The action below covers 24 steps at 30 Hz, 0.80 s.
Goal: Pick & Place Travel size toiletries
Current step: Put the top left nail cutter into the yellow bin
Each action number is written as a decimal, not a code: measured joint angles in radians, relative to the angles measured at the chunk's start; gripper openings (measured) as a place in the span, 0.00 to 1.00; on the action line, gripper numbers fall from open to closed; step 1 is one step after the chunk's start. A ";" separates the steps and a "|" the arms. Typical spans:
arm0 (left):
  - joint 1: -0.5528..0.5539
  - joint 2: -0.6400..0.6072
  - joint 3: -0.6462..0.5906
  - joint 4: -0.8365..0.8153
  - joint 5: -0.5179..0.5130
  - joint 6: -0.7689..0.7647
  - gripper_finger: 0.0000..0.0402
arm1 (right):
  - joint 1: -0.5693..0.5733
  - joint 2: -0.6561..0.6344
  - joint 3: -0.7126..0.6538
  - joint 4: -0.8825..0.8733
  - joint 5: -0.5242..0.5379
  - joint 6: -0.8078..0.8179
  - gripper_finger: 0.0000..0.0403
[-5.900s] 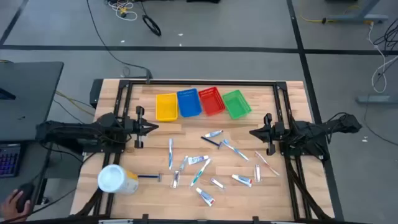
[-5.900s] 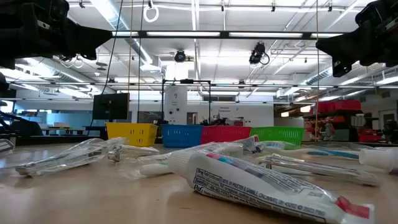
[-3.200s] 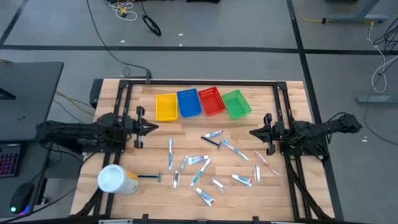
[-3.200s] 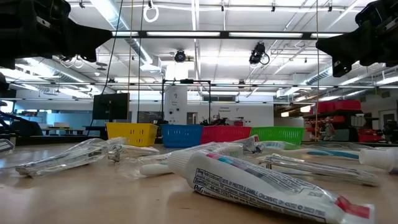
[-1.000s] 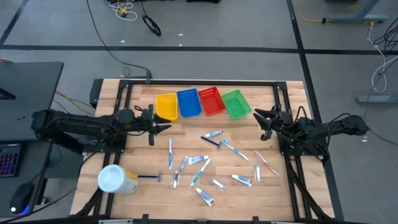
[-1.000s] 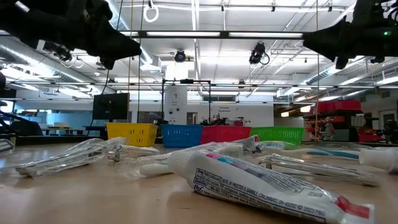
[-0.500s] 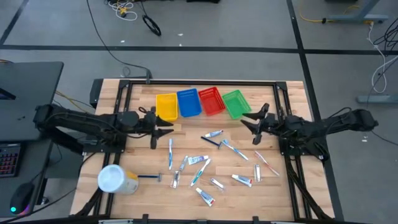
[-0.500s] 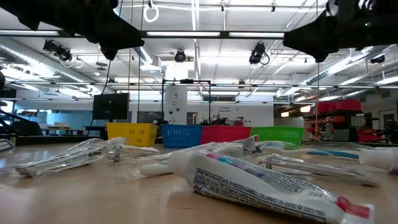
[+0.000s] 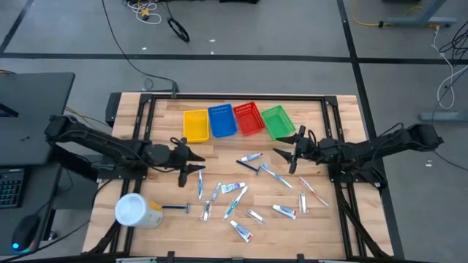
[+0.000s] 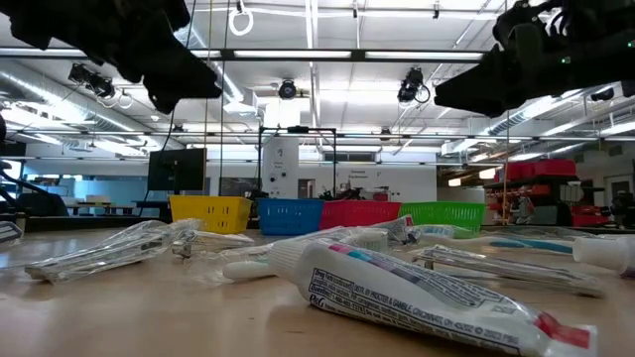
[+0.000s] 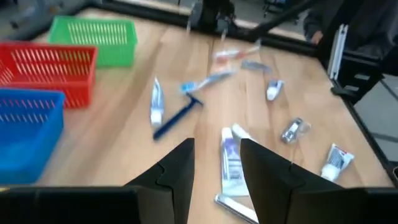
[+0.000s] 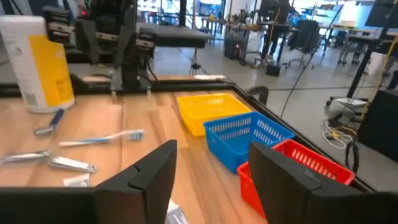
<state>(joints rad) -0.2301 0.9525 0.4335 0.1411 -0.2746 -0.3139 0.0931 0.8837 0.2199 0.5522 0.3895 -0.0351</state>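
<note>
The silvery nail cutter beside the flat end of the purple-printed white tube is next for my left gripper, which should go there and close on the nail cutter's middle [image 9: 216, 192] [image 11: 237, 209].
The travel size toiletries [image 9: 241, 186] lie loose on the wooden table's middle and near part: small white tubes [image 11: 231, 158], thin toothbrushes [image 12: 102, 140], silvery nail cutters and a dark stick [image 11: 177, 118]. My left gripper [image 9: 197, 162] hangs open above the table, left of the pile, with nothing held between its fingers [image 11: 180, 168]. My right gripper [image 9: 280, 153] hangs open at the pile's far right, near the green basket [image 9: 278, 122]. In the low view both grippers [image 10: 203, 84] [image 10: 446, 99] are well above the items.
Four small baskets stand in a row at the far side: yellow [image 9: 195, 125], blue [image 9: 222, 120], red [image 9: 248, 118] and green. A big white-and-yellow container [image 9: 135, 210] stands at the near left corner. A dark frame [image 9: 234, 97] borders the table.
Both arms have reached in from the table's sides toward its middle. My left gripper has gone toward the right and a little toward the near edge. My right gripper has gone toward the left, close to the green basket. The toiletries have not moved.
</note>
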 joint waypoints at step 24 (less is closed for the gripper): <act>-0.130 0.564 0.412 -0.368 0.027 -0.368 0.35 | -0.049 0.021 0.002 0.054 0.000 0.002 0.55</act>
<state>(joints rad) -0.3600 1.5160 0.8459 -0.2274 -0.2477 -0.6817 0.0441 0.9043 0.2214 0.6059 0.3897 -0.0335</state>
